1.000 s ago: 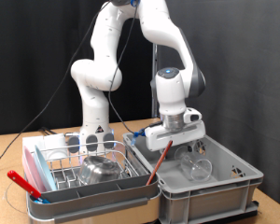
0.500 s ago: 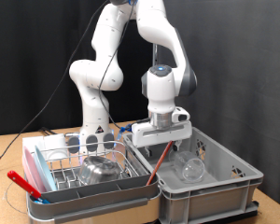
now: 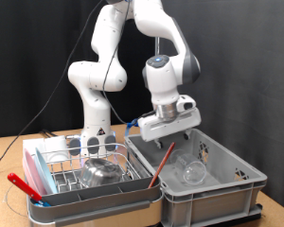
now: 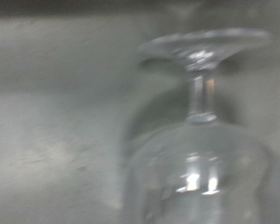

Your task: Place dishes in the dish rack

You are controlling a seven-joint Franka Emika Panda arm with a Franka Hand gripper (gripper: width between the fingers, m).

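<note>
Next, I move my gripper to the clear stemmed glass in the grey crate and close it on the glass's stem (image 3: 188, 162) (image 4: 202, 97), between the glass's foot and bowl.
My gripper (image 3: 168, 140) hangs above the left half of the grey plastic crate (image 3: 227, 185), its hand tilted. Its fingers do not show in the wrist view. A clear stemmed glass (image 3: 190, 172) lies on the crate floor below and to the right of the gripper. The wrist view shows this glass (image 4: 198, 159) close up and blurred, foot and stem against the grey crate. The wire dish rack (image 3: 62, 166) stands in its grey tray at the exterior view's left. A shiny steel bowl (image 3: 102, 172) sits in it.
A red stick-like utensil (image 3: 161, 162) leans in the right end of the rack's front trough. A red-handled tool (image 3: 23, 185) lies across the rack's front trough. The robot's base (image 3: 97, 132) stands behind the rack. A pink and a light-blue plate stand at the tray's left.
My gripper has risen from low in the crate beside the glass, swung left and then up. The glass has stayed on the crate floor.
</note>
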